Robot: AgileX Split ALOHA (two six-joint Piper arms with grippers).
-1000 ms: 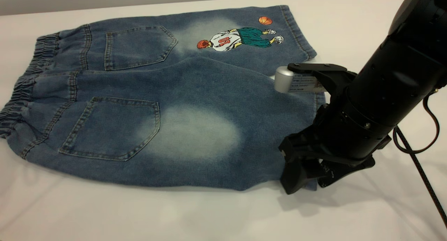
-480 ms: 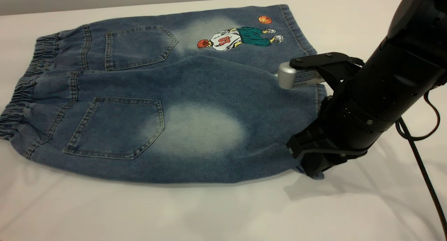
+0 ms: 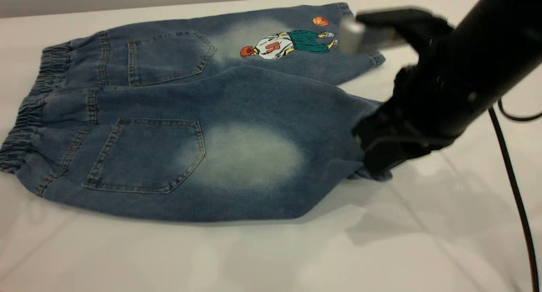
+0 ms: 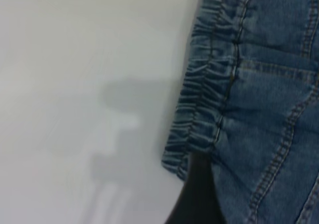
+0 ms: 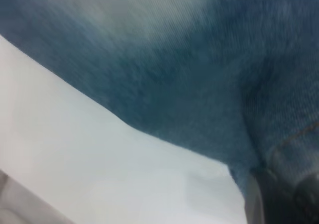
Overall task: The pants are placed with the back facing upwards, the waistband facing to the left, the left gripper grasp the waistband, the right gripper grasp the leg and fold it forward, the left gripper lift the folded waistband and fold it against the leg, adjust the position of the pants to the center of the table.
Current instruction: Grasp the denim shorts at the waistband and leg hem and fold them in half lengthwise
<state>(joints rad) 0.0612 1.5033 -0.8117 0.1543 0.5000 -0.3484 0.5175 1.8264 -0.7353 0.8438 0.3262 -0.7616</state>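
Note:
My left gripper is to grab next the near end of the pants' gathered waistband (image 3: pixel 21 142) (image 4: pixel 198 138), on the side of the plain leg.
The blue denim pants (image 3: pixel 211 101) lie back up on the white table (image 3: pixel 254 258), with the gathered waistband (image 3: pixel 29 110) at the left. My right gripper (image 3: pixel 372 169) is shut on the hem end of the plain leg (image 3: pixel 254 156) and holds it raised off the table; in the right wrist view the gripper (image 5: pixel 279 199) pinches bunched denim. The left gripper (image 4: pixel 214 204) is outside the exterior view. Its dark finger (image 4: pixel 197 199) sits at the near corner of the waistband (image 4: pixel 204 109), with cloth lying beneath it.
The leg with the basketball-player print (image 3: pixel 288 44) lies flat at the far side, partly behind my right arm. A black cable (image 3: pixel 514 207) hangs down at the right. The table's far edge (image 3: pixel 169 6) runs close behind the pants.
My right gripper has risen and swung toward the far side, lifting the plain leg's hem off the table. The cloth has slid slightly right. The waistband stays put.

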